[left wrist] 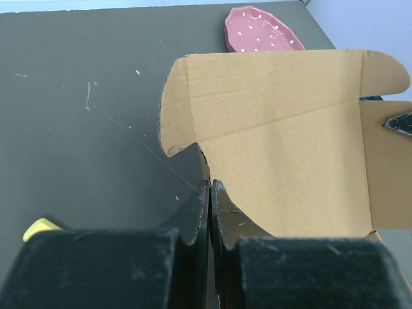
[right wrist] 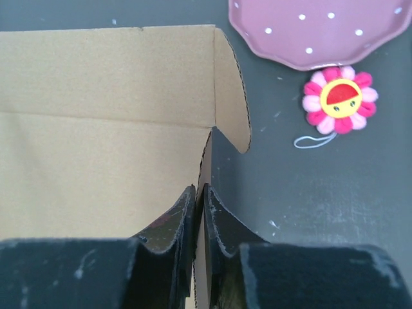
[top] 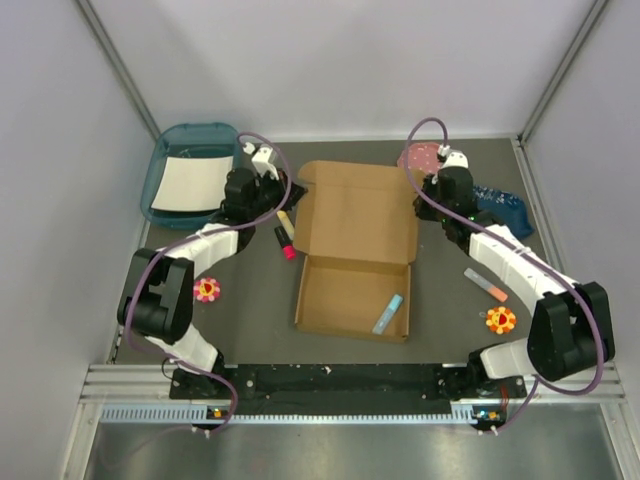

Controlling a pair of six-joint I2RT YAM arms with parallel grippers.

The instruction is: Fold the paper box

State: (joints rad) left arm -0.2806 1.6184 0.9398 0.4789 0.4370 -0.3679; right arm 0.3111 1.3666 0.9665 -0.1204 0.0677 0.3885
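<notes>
Next, my left gripper releases the side flap of the lid, which now lies open toward the back, just above the tray's back corner beside the loose markers (top: 303, 238).
The paper box (top: 355, 215) is brown corrugated cardboard. Its lid panel lies open toward the back and its shallow tray part (top: 350, 295) sits at the front. My left gripper (top: 285, 197) is at the lid's left edge. In the left wrist view it (left wrist: 210, 187) is shut where the cardboard (left wrist: 283, 141) edge runs in between the tips. At the lid's right edge my right gripper (top: 423, 195) is also shut. The right wrist view shows it (right wrist: 200, 190) pinching an upright side flap of the box (right wrist: 96, 129) edge-on.
A blue marker (top: 388, 313) lies inside the box tray. A teal tray (top: 157, 180) with white paper is back left. A pink dotted plate (top: 420, 155) and blue cloth (top: 500, 208) are back right. Flower toys (top: 207, 290) (top: 500, 320) and loose markers (top: 285, 245) (top: 484, 283) flank the box.
</notes>
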